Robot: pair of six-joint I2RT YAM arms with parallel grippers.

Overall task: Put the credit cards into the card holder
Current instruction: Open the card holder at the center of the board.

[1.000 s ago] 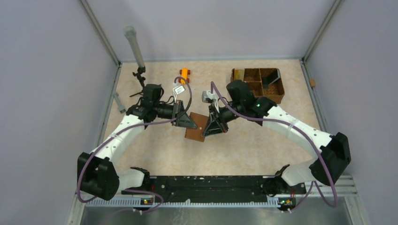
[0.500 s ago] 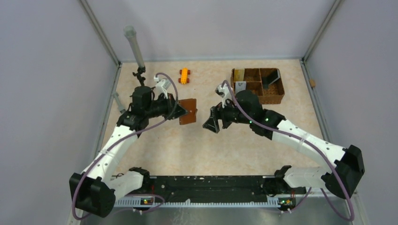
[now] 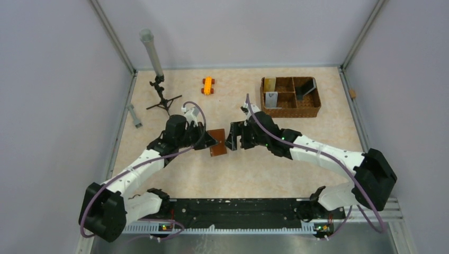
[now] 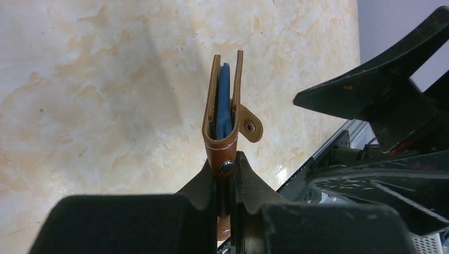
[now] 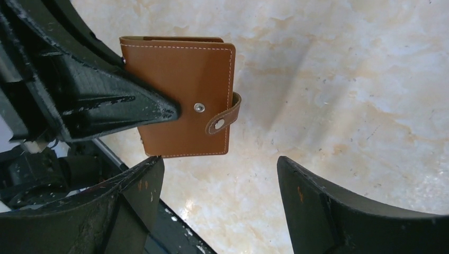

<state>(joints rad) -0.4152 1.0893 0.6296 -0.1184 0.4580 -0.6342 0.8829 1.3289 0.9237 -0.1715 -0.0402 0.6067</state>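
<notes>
I will hold the snap tab with my right gripper while my left gripper takes only the front cover (image 5: 212,76), because my left gripper pinches both card holder covers shut.
My left gripper (image 3: 210,144) is shut on one side edge of the card holder (image 3: 217,150), a brown leather wallet held above the table. The left wrist view has the card holder (image 4: 224,138) edge-on between my left gripper (image 4: 226,168) jaws, with its blue pockets (image 4: 224,100) showing and the snap tab (image 4: 250,126) hanging loose. My right gripper (image 3: 231,138) stands open just right of it. In the right wrist view the card holder (image 5: 180,95) is beyond my right gripper (image 5: 219,174), with nothing between the jaws. Credit cards stand in the basket: gold (image 3: 269,84), silver-grey (image 3: 271,99), black (image 3: 306,89).
The brown woven basket (image 3: 312,108) with compartments sits at the back right. An orange toy (image 3: 207,85) lies at the back centre. A small black tripod (image 3: 160,99) with a grey tube (image 3: 150,51) stands at the back left by the wall.
The right gripper opened and let go of the card holder. The left gripper lowered it and now holds it lower and nearer; the right gripper has come back beside it.
</notes>
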